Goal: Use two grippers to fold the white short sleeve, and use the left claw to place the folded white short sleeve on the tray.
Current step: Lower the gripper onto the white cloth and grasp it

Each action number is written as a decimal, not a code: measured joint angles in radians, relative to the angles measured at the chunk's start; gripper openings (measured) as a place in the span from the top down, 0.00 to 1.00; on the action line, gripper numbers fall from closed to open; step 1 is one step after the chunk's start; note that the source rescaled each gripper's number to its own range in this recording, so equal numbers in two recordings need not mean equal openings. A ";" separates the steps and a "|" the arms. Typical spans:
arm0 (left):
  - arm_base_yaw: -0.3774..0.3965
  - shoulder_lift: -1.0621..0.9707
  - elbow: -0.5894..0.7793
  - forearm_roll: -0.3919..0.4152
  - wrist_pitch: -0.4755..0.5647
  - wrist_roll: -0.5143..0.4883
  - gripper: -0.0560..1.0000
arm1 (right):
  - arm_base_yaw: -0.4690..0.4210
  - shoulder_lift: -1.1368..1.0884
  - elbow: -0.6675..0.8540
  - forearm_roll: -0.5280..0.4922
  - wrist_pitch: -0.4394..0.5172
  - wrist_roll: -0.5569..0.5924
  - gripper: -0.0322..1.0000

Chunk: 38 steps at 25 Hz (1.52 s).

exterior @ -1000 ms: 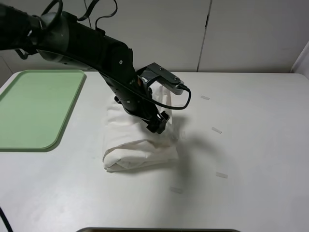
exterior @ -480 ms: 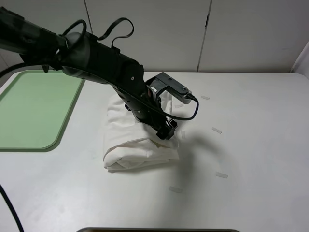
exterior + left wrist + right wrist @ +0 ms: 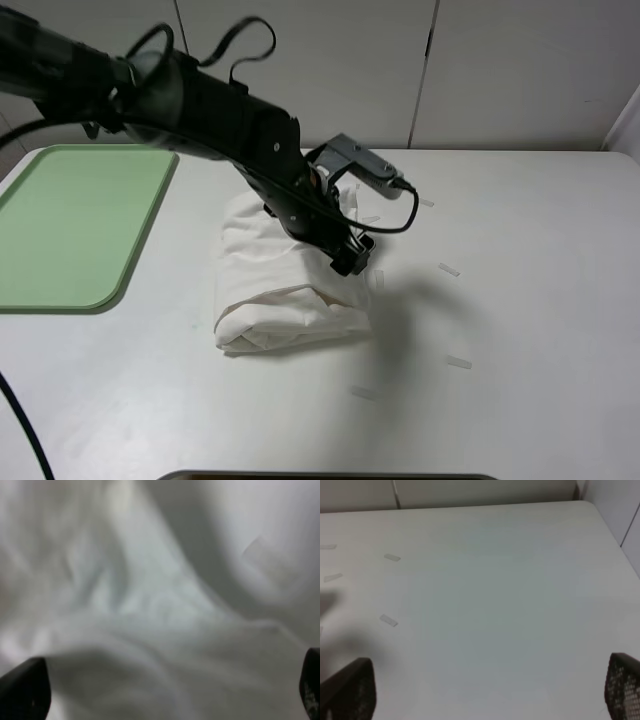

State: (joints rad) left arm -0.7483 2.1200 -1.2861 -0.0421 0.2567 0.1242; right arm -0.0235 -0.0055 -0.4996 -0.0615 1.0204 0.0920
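Next, I close my left gripper around the middle of the folded white short sleeve's edge [image 3: 235, 284] nearest the green tray.
The white short sleeve [image 3: 270, 300] lies folded into a thick bundle in the middle of the white table. The left claw [image 3: 346, 260] reaches across from the left and hangs low over the bundle's right edge. In the left wrist view white cloth [image 3: 150, 605] fills most of the frame, with bare table at the upper right, and the left claw [image 3: 165, 692] has its two black fingertips [image 3: 22, 692] far apart at the corners, open with nothing between them. The pale green tray [image 3: 70, 220] lies bare at the table's left edge. The right gripper [image 3: 485, 690] is open and empty over bare table. It does not show in the exterior view.
Small white tape scraps [image 3: 448, 269] lie on the table right of the shirt, and they also show in the right wrist view [image 3: 388, 620]. White cabinet doors stand behind the table. A dark edge [image 3: 330, 476] shows at the table's front.
The left claw has moved a little to the right along the bundle's right edge, dipping and then rising slightly. The shirt and tray have not moved.
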 joint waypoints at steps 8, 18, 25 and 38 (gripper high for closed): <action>0.018 -0.148 -0.132 0.067 0.238 0.043 0.00 | 0.000 0.000 0.000 0.000 0.000 0.000 0.00; 0.142 -0.082 -0.139 -0.230 0.358 0.563 0.00 | 0.000 0.000 0.000 0.000 0.000 0.000 0.00; 0.156 0.058 -0.141 -0.271 0.326 0.636 0.00 | 0.000 0.000 0.000 0.000 0.000 0.000 0.00; 0.156 0.021 -0.263 -0.265 0.474 0.552 0.00 | 0.000 0.000 0.000 0.000 0.000 0.000 0.00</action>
State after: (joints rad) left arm -0.5923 2.1414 -1.5486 -0.3074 0.7305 0.6764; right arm -0.0235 -0.0055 -0.4996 -0.0615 1.0204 0.0920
